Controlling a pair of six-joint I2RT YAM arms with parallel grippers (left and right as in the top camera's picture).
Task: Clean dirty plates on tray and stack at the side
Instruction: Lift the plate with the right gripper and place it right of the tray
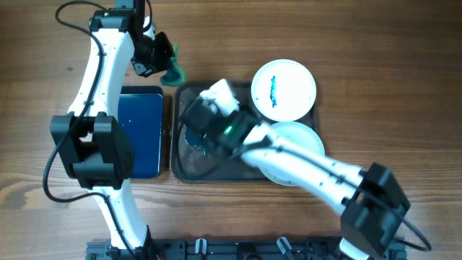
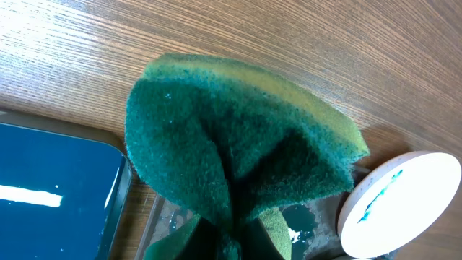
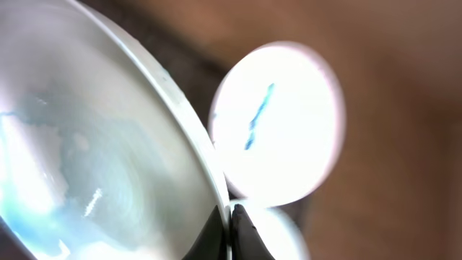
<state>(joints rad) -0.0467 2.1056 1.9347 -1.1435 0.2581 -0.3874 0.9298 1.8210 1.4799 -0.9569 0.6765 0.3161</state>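
Next, my right gripper lets go of the white plate on the bare table (image 1: 358,113) (image 3: 408,206) beside the plate with the blue streak.
My right gripper (image 1: 198,130) (image 3: 229,232) is shut on the rim of a white plate (image 3: 94,144). It holds the plate tilted over the left part of the dark tray (image 1: 216,167); the plate's face has pale blue smears and it shows in the overhead view (image 1: 189,137) too. A second plate (image 1: 284,89) (image 3: 278,123) with a blue streak lies at the tray's far right. A third plate (image 1: 296,141) (image 3: 278,235) lies below it, partly under my right arm. My left gripper (image 1: 163,61) (image 2: 231,245) is shut on a green sponge (image 1: 172,74) (image 2: 238,144), above the table beyond the tray's far left corner.
A smaller black tray with a blue inside (image 1: 139,130) (image 2: 50,180) stands left of the dark tray (image 2: 317,224). The streaked plate also shows in the left wrist view (image 2: 404,202). Bare wooden table (image 1: 375,43) lies around them.
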